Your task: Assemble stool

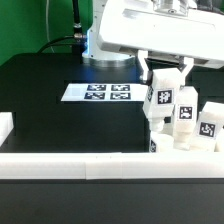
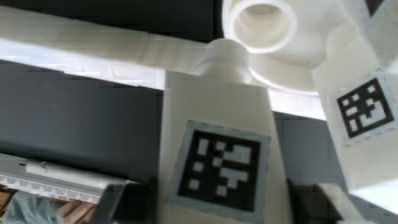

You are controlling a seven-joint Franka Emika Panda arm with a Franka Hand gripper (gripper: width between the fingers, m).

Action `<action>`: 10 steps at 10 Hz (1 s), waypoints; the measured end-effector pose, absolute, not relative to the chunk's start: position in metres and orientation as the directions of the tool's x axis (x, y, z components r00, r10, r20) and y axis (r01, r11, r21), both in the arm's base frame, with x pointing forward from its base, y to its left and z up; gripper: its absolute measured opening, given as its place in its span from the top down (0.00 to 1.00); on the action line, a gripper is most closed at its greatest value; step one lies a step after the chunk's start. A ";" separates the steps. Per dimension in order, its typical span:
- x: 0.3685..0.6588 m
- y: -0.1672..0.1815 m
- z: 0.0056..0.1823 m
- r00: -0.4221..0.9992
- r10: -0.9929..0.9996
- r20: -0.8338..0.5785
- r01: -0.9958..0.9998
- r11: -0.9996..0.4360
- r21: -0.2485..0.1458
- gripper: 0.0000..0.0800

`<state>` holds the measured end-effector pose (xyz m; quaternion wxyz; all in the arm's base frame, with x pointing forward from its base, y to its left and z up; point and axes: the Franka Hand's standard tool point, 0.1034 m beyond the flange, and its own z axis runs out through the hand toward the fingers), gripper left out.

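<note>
My gripper is going to set the white stool leg down upright on the white round seat [image 1: 166,133] and let go, next to the nearest standing leg.
My gripper [image 1: 165,78] is at the exterior view's right, shut on a white stool leg [image 1: 160,98] that bears a black-and-white tag. It holds the leg upright over the white round seat [image 1: 172,146], which lies by the front rail. Two more tagged legs [image 1: 185,112] [image 1: 208,126] stand on the seat beside it. In the wrist view the held leg [image 2: 222,150] runs between my dark fingers [image 2: 128,195], and its far end meets the seat [image 2: 285,60] next to a round socket. Another leg [image 2: 365,105] stands beside it. The held leg is not seated in the seat.
The marker board [image 1: 97,93] lies flat on the black table [image 1: 60,125] at the middle back. A long white border rail [image 1: 90,163] runs along the front edge, with a short piece [image 1: 5,128] at the exterior view's left.
</note>
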<state>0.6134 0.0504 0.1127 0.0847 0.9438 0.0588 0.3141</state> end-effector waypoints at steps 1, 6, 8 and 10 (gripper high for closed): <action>0.612 0.050 0.109 0.799 0.165 0.578 0.058 -0.978 0.199 0.59; 0.607 0.062 0.094 0.804 0.167 0.571 0.061 -0.978 0.200 0.59; 0.608 0.064 0.094 0.797 0.166 0.580 0.054 -0.977 0.205 0.59; 0.608 0.066 0.092 0.804 0.164 0.571 0.056 -0.978 0.203 0.59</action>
